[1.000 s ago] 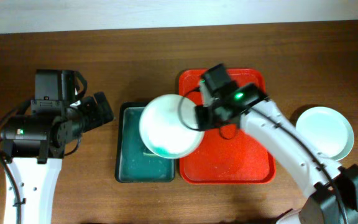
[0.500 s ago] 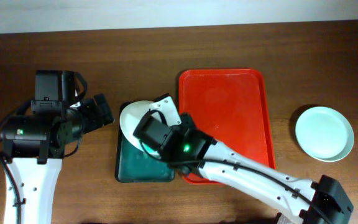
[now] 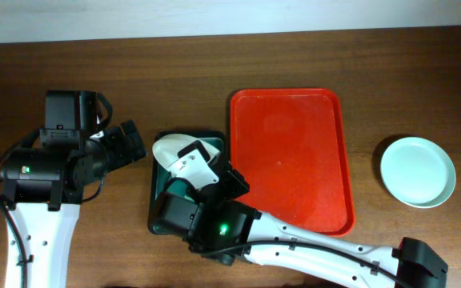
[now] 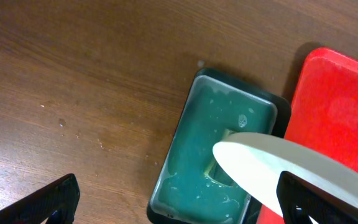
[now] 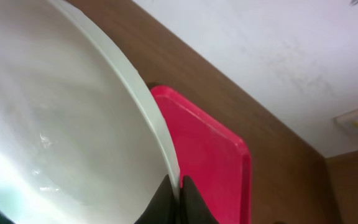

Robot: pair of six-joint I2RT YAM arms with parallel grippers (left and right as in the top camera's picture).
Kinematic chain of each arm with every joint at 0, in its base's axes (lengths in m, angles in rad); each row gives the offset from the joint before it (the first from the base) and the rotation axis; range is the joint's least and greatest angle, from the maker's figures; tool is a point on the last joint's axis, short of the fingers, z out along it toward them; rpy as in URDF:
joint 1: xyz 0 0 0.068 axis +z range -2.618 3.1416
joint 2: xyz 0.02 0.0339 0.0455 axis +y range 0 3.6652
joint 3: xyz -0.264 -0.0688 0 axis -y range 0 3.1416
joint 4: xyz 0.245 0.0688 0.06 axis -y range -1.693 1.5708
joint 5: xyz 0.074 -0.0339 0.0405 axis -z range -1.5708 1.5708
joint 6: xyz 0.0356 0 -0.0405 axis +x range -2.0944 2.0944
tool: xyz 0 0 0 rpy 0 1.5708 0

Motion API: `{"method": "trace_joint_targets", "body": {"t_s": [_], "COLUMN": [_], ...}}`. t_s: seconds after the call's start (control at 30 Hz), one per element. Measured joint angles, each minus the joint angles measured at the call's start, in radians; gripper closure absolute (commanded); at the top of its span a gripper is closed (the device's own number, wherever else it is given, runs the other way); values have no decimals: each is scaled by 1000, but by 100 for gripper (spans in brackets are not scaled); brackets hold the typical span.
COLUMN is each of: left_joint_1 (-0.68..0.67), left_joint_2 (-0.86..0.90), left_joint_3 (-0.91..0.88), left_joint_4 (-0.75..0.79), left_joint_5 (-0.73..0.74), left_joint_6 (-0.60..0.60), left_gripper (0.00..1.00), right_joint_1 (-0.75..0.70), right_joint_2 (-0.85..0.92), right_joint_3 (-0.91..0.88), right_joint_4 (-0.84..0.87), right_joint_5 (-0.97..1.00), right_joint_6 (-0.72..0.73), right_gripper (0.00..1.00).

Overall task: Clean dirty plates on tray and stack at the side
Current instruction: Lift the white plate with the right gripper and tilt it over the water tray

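Note:
The robot's right gripper should set the white plate down on top of the pale mint plate (image 3: 417, 172).
My right gripper (image 5: 179, 198) is shut on the rim of a white plate (image 5: 55, 124). In the overhead view the plate (image 3: 167, 149) is tilted on edge over the dark green basin (image 3: 158, 222), mostly hidden under the right arm (image 3: 214, 220). The red tray (image 3: 290, 164) is bare. A pale mint plate (image 3: 417, 171) lies on the table at the right. My left gripper (image 4: 179, 214) is open and empty, hovering left of the basin (image 4: 197, 162); the held plate's edge (image 4: 278, 168) shows in its view. No third plate shows.
The basin holds teal water (image 4: 194, 155) and sits against the tray's left rim (image 4: 303, 106). The right arm stretches from the bottom right corner across the front of the tray. The left arm's body (image 3: 46, 172) stands at the far left.
My right arm has carried the plate leftward from the tray's left edge over the basin and raised it, tipping it on edge. The left arm has not moved.

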Motion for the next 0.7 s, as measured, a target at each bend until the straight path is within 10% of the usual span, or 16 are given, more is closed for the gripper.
{"method": "trace_joint_targets", "body": {"t_s": [0.7], "left_joint_1": [0], "left_joint_2": [0], "left_joint_3": [0], "left_joint_4": [0], "left_joint_5": [0], "left_joint_6": [0], "left_gripper": [1], "right_joint_1": [10], "right_joint_2": [0], "right_joint_3": [0], "right_joint_4": [-7], "right_joint_5": [50], "right_joint_6": [-13], "right_gripper": [96]}}
